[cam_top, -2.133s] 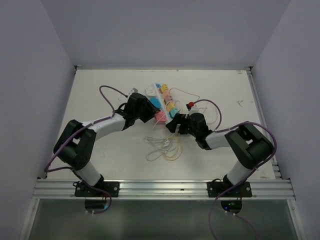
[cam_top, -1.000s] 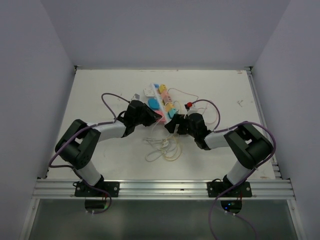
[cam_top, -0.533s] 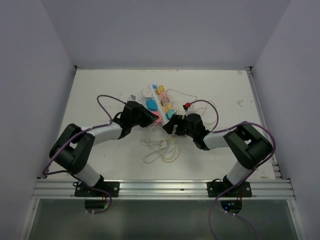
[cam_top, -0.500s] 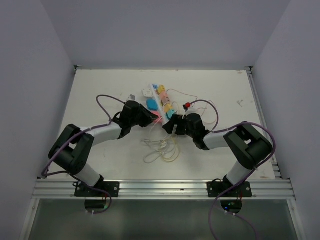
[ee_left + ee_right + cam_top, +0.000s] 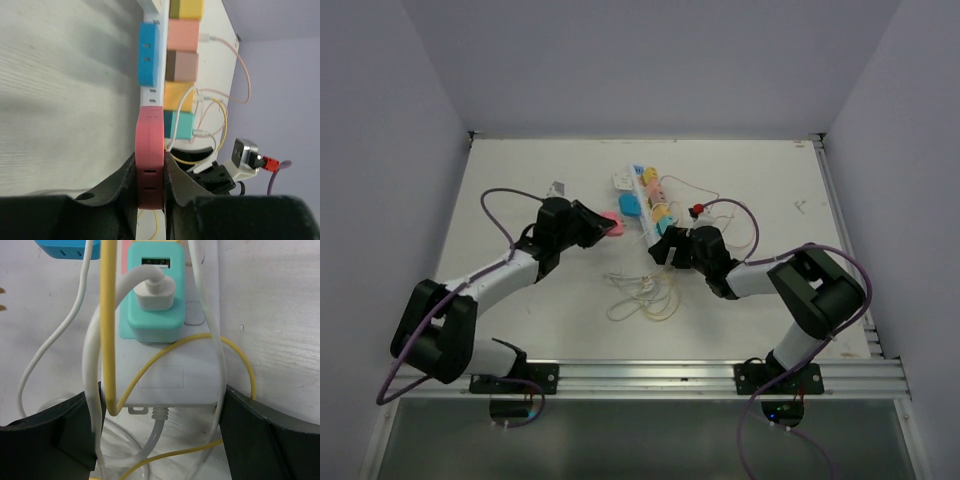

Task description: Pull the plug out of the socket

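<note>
Next, I let go of the pink plug, now clear of the socket, with my left gripper on the bare table (image 5: 548,186) between the blue plug and the table's side edge.
The pink plug (image 5: 612,221) is clear of the socket (image 5: 645,200) and sits to its left, pinched between the fingers of my left gripper (image 5: 603,224). The left wrist view shows the plug (image 5: 150,135) edge-on in the shut left gripper (image 5: 150,162), with the white strip (image 5: 151,95) beyond it. My right gripper (image 5: 665,243) is at the strip's near end. In the right wrist view that end of the socket (image 5: 170,380) lies between the right gripper's (image 5: 160,397) black fingers (image 5: 55,435), which press on its sides and pinch loose cords against it.
A blue plug (image 5: 630,206) is still plugged into the left side of the strip. Teal (image 5: 152,295), yellow (image 5: 179,97), brown and salmon adapters stay plugged in, trailing white and yellow cables. A tangle of cables (image 5: 645,295) lies on the table in front of the strip.
My left arm has swung left and back with the pink plug, drawing it away from the strip. The right gripper has stayed on the strip's near end.
</note>
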Controlling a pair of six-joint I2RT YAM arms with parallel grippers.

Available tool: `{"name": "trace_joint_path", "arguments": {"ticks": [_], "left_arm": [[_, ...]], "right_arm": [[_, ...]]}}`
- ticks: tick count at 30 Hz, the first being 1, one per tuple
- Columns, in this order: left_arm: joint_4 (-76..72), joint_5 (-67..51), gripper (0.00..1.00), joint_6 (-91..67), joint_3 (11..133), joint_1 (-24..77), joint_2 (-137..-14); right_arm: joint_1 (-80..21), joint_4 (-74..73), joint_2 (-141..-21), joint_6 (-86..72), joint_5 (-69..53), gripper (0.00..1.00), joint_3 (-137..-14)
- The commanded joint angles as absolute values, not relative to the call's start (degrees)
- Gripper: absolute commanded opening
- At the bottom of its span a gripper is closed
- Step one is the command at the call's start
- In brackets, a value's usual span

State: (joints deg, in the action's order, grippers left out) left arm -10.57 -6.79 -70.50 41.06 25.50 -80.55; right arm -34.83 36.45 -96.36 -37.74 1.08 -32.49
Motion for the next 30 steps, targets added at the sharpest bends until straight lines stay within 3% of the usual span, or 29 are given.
{"name": "trace_joint_path", "arguments": {"ticks": [1,9,20,25,28,30], "left_arm": [[-8.09,-6.77,0.0,-64.36,38.5,18.66,-73.85],[-16.94,-14.83,0.01,-56.95,35.16,1.42,-75.66],[-45.85,-27.5,0.04,-65.56,50.16,-8.35,-108.87],[-47.04,-27.42,0.04,-66.45,58.87,-9.14,-119.34],[-43.96,-26.63,0.11,-64.52,65.98,-9.14,-123.65],[-42.81,-26.37,0.21,-63.55,67.93,-9.23,-126.02]], "right_arm": [[-33.84,22.85,-98.09,-37.97,6.85,0.0,-30.23],[-33.75,21.71,-97.82,-36.39,7.56,0.0,-31.02],[-33.75,20.57,-98.0,-34.37,5.54,0.0,-32.43],[-33.84,20.39,-98.44,-33.93,4.75,0.0,-32.96],[-33.84,20.3,-98.79,-33.66,4.57,0.0,-33.22],[-33.84,20.13,-98.96,-33.58,4.4,0.0,-33.57]]}}
